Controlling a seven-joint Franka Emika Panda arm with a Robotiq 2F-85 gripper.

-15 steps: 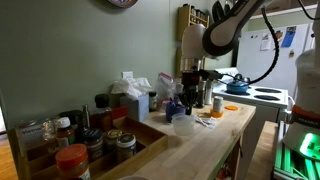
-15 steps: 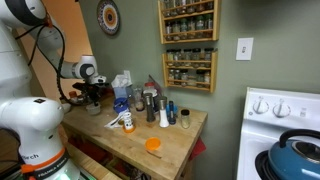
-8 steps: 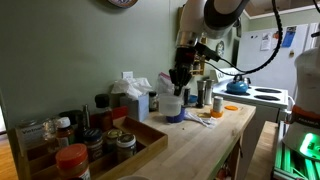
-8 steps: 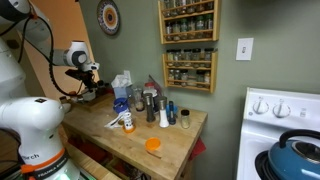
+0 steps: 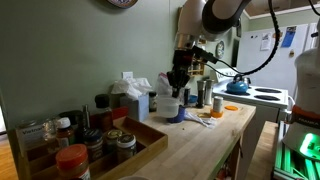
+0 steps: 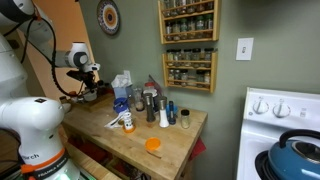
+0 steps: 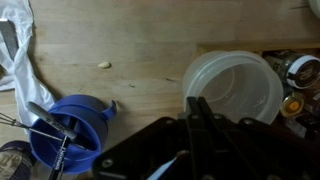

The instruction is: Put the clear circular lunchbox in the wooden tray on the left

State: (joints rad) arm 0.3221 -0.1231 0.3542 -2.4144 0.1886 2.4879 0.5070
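The wooden tray has an empty end beyond the jars. My gripper needs to let go of the clear circular lunchbox, now held above the table near the blue mug, in the empty end of the wooden tray (image 5: pixel 138 127), just beyond the jars.
My gripper (image 7: pixel 195 104) is shut, its fingers pinching the near rim of the clear circular lunchbox (image 7: pixel 238 84). In an exterior view the gripper (image 5: pixel 177 86) holds the lunchbox (image 5: pixel 169 104) a little above the wooden counter, near the blue mug (image 5: pixel 178 116). The mug (image 7: pixel 72 124) lies left of the fingers in the wrist view. The wooden tray (image 5: pixel 150 138) sits at the lower left and holds several jars. In an exterior view the gripper (image 6: pixel 92 80) is at the counter's left end; the lunchbox is hard to make out there.
Bottles and jars (image 6: pixel 155 108) crowd the back of the counter. An orange lid (image 6: pixel 152 145) lies near the front edge. A red-lidded jar (image 5: pixel 72 158) stands in the tray. A wall spice rack (image 6: pixel 188 45) hangs above. A stove with a blue kettle (image 5: pixel 237 87) stands beyond the counter.
One second ago my gripper was low at the counter by the mug. It has risen with the lunchbox in its fingers and has held nearly still for the last half second.
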